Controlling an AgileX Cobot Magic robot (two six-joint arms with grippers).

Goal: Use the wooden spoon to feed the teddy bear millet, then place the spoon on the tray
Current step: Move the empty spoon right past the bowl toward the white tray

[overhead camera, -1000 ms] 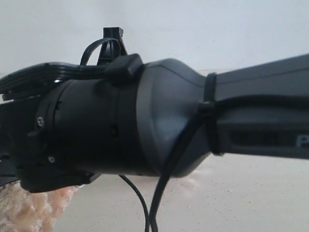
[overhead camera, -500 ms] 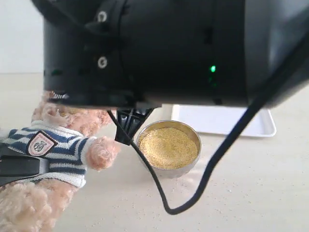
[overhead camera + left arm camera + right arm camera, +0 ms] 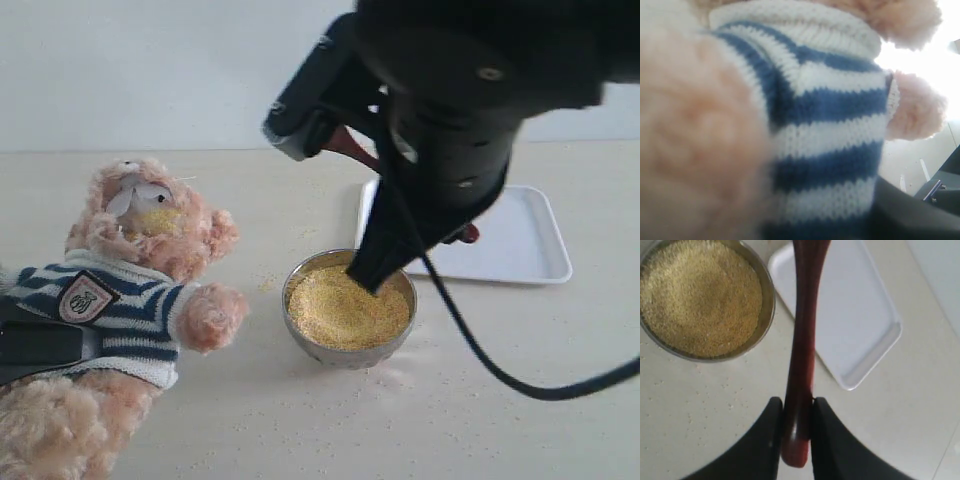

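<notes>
My right gripper has the wooden spoon. It will let go of the spoon across the middle of the white tray's flat bottom (image 3: pixel 464 223) (image 3: pixel 835 294).
The teddy bear (image 3: pixel 130 290) leans at the left, yellow grains on its muzzle. My left gripper (image 3: pixel 85 350) is shut on its striped torso (image 3: pixel 830 100), one dark finger (image 3: pixel 40 345) lying across the shirt. My right gripper (image 3: pixel 797 407) is shut on the handle end of the wooden spoon (image 3: pixel 802 330). The handle runs out above the gap between the bowl and the tray (image 3: pixel 860 315), and the spoon's oval end is out of view. Millet (image 3: pixel 345 305) fills the steel bowl (image 3: pixel 767 305). The right arm (image 3: pixel 450 120) hangs over bowl and tray (image 3: pixel 525 235).
Stray grains (image 3: pixel 265 285) lie scattered on the beige table (image 3: pixel 300 420) around the bowl. A black cable (image 3: pixel 500 375) loops down from the right arm in front of the table. A pale wall rises behind.
The right arm, which filled the exterior view a second ago, has lifted up and to the right, uncovering bear, bowl and tray. The bear has not moved.
</notes>
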